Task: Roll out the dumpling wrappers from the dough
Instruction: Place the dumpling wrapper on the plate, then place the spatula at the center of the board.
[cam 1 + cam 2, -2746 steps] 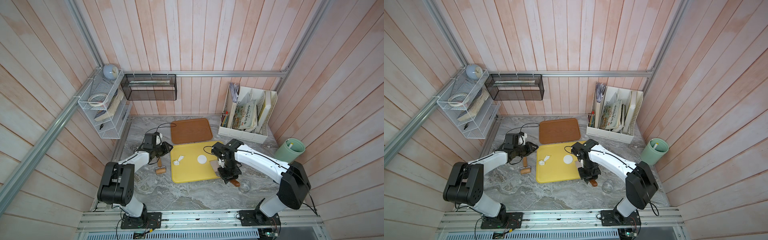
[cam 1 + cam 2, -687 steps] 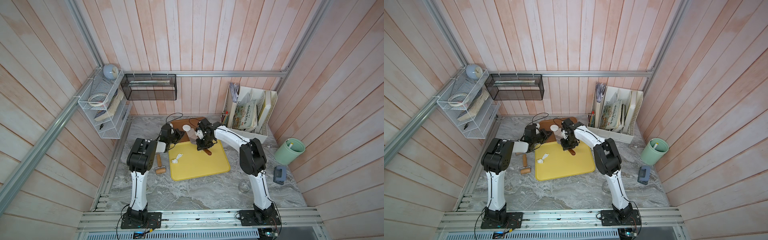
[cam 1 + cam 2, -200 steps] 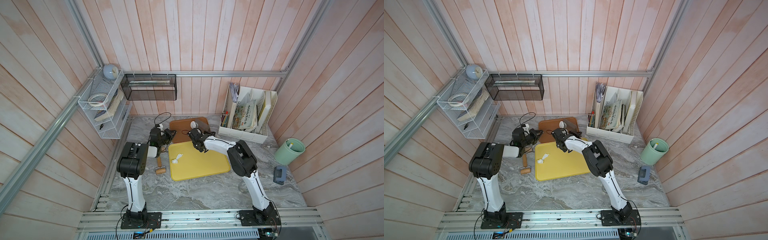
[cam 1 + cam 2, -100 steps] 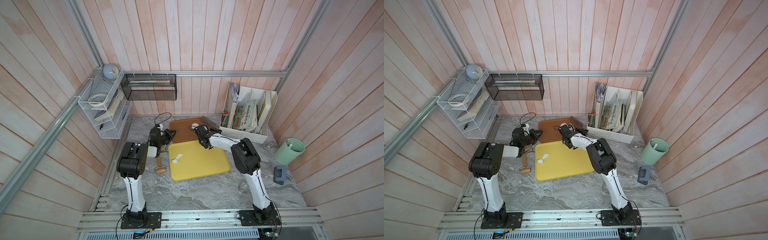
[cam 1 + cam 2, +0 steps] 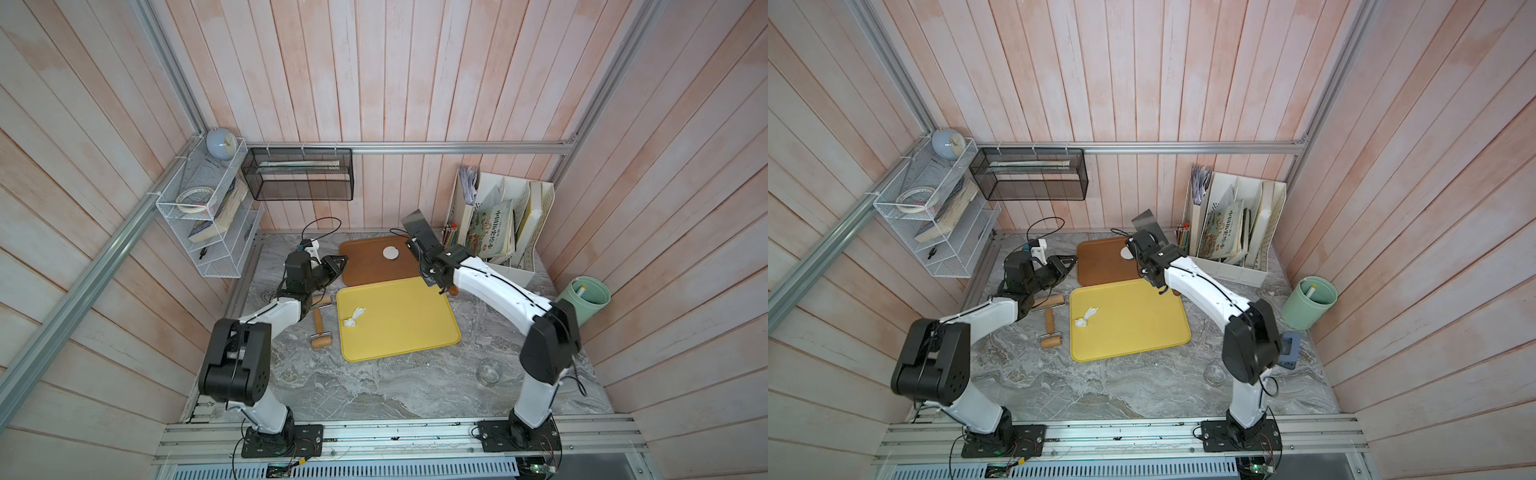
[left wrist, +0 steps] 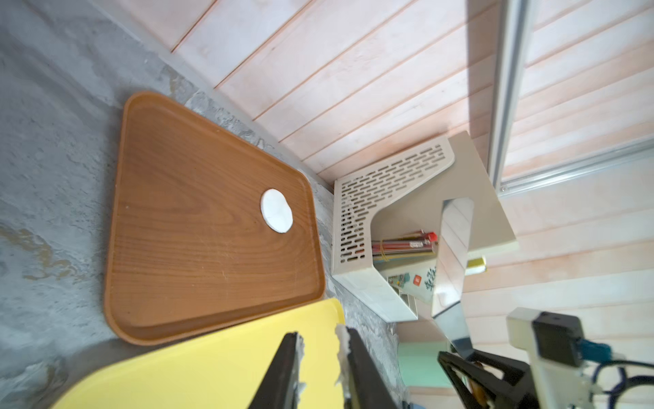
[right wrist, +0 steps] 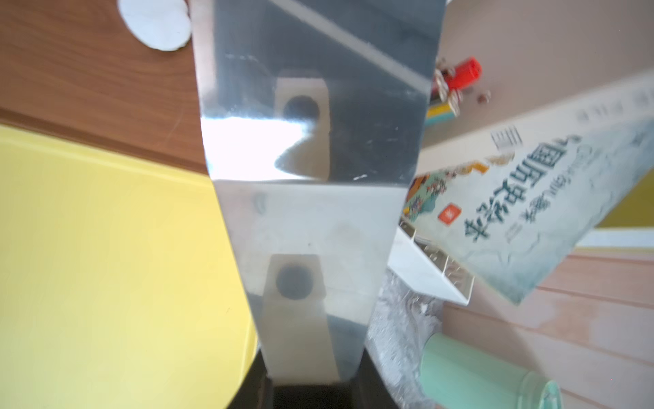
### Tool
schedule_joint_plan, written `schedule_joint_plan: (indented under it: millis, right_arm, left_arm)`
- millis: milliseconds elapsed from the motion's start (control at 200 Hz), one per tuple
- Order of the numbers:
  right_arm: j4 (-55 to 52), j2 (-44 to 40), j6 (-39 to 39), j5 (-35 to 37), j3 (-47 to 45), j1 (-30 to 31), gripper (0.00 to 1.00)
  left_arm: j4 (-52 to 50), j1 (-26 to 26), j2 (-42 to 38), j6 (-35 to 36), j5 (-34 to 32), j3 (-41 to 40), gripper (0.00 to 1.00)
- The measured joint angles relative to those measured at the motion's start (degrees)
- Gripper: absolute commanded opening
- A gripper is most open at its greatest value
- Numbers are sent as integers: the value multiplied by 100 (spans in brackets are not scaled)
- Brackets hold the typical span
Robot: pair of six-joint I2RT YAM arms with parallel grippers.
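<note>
The shiny metal scraper, now held tilted beside the wrapper, will go down from my right gripper on the table (image 5: 482,318) between the yellow tray and the green cup.
One round white dumpling wrapper (image 5: 391,252) (image 6: 276,215) (image 7: 155,24) lies flat on the brown tray (image 5: 365,272), near its far right corner. The dough is out of view; only a ragged white scrap (image 5: 353,318) (image 5: 1086,316) lies on the yellow tray (image 5: 411,332). My left gripper (image 5: 338,263) (image 6: 318,340) hovers at the brown tray's left edge. It is open, with white residue on its pads and nothing between them. My right gripper (image 5: 419,250) (image 7: 311,382) is shut on a shiny metal scraper (image 5: 417,227) (image 7: 311,117), whose blade tilts up just right of the wrapper.
A wooden rolling pin (image 5: 318,322) lies left of the yellow tray. A white file organizer (image 5: 505,232) with books stands at the back right, close to the scraper. A green cup (image 5: 584,296) and a small glass bowl (image 5: 488,371) are at the right.
My left gripper's jaws have parted. The right arm has drawn back to the right and lifted the scraper blade away from the wrapper, which stays on the brown tray.
</note>
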Motion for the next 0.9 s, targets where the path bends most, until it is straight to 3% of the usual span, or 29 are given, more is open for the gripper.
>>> schedule_joint_plan:
  millis: [130, 285, 300, 320, 335, 595, 760, 900]
  right_arm:
    - [-92, -1270, 857, -761, -1296, -129, 0]
    - [-105, -2092, 1499, -1331, -2785, -505, 0]
    - [-85, -2149, 1537, -1368, -2907, -584, 0]
    - [-59, -2221, 1565, -1427, -3073, -682, 0]
    - [-46, -2267, 1582, -1456, -3174, -765, 0]
    - [627, -2164, 1563, -2175, -3906, -2011, 0]
    - [927, -1329, 1541, -2199, -3856, -2304, 0]
    - [1147, -1134, 1526, -2234, -3856, -2446, 0]
  left_arm:
    - [-881, -37, -1060, 660, -343, -315, 54]
    - [-1722, -79, -2087, 1182, -686, -728, 69]
    - [-1777, -79, -2164, 1213, -717, -765, 76]
    - [-1873, -79, -2271, 1279, -748, -813, 96]
    - [-1926, -79, -2350, 1276, -769, -855, 100]
    - [-2618, -79, -2892, 1661, -1043, -1119, 100]
    - [-2822, -79, -2907, 1768, -1128, -1141, 100]
    - [-2872, -79, -2907, 1834, -1189, -1141, 100]
